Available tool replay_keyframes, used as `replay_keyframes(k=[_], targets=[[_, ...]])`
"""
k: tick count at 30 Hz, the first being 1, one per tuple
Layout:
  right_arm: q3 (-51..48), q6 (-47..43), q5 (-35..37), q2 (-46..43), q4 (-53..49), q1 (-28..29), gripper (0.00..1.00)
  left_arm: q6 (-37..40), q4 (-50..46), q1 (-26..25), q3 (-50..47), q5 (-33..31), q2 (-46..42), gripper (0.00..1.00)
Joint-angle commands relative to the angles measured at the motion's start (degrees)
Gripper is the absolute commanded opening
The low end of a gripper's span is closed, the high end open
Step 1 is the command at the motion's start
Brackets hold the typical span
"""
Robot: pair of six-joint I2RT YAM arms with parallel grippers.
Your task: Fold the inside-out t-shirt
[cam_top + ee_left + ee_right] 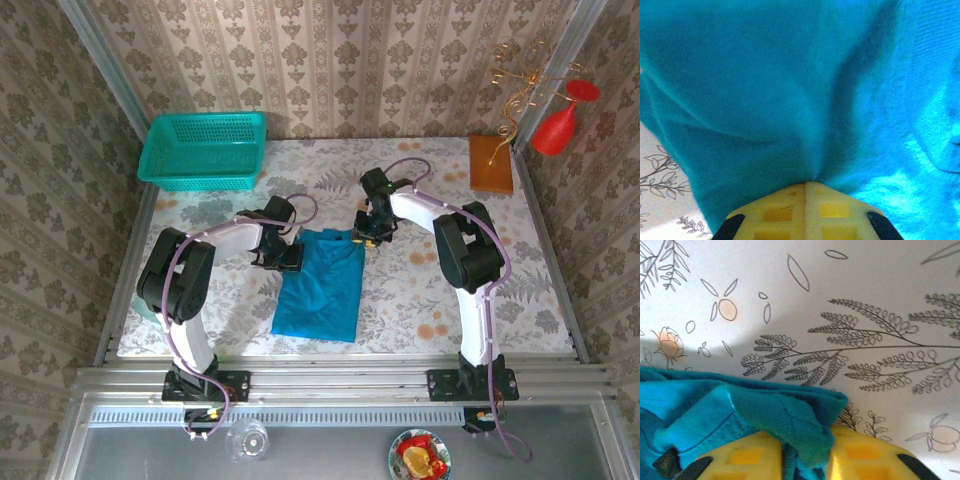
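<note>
The left gripper, below the t-shirt's upper corner on its side, should open, move up and pinch that corner (307, 235) before both lift.
The inside-out t-shirt (320, 285) is teal-blue and lies in the middle of the table as a narrow upright panel. My left gripper (286, 256) is at its upper left corner. In the left wrist view the yellow fingers (785, 212) meet with the cloth (790, 90) pinched at their tips. My right gripper (366, 232) is at the upper right corner. In the right wrist view a folded seam of the cloth (790, 425) sits clamped between the yellow fingers (865, 452), just above the table.
A turquoise mesh basket (203, 150) stands at the back left. A brown block (491, 163) lies at the back right, with a red glass (557, 127) beyond it. The floral tablecloth (440, 290) is bare right of the shirt.
</note>
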Motion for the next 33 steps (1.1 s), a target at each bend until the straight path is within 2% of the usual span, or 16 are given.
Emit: replay_keyframes(k=[1,4,9,15,21,26,30,33], targets=[[0.2,0.6,-0.5,1.6,1.0,0.6,0.20,0.5,0.1,-0.3,-3.6,-2.8,3.9,0.05],[-0.2,0.3,0.2,0.7,1.2,0.6,0.10,-0.2,1.7,-0.3,-4.5,-1.5,2.6,0.05],[-0.7,-2.8,-0.2,-0.8,-0.3,0.0,0.00,-2.7,5.8,-1.6,-8.0,1.5,-0.8,0.05],[0.1,-12.9,1.7,-2.9,-6.1,-1.8,0.00,-7.5,11.6,-5.4,-9.0,5.0,-7.5,0.08],[5.1,-21.9,5.5,-1.5,-12.5,-3.4,0.00,-8.6,11.1,-2.9,-5.9,-3.4,-13.6,0.27],[8.4,-23.4,6.2,0.2,-15.1,-4.5,0.00,-9.6,7.8,1.9,-2.8,-4.8,-11.1,0.37],[8.3,-22.8,5.1,-0.1,-14.8,-4.5,0.00,-9.7,6.7,2.4,-0.9,-5.8,-8.2,0.43],[7.9,-22.5,4.3,-0.5,-14.7,-4.6,0.00,-9.9,9.4,2.8,-0.3,-3.5,-5.7,0.44]])
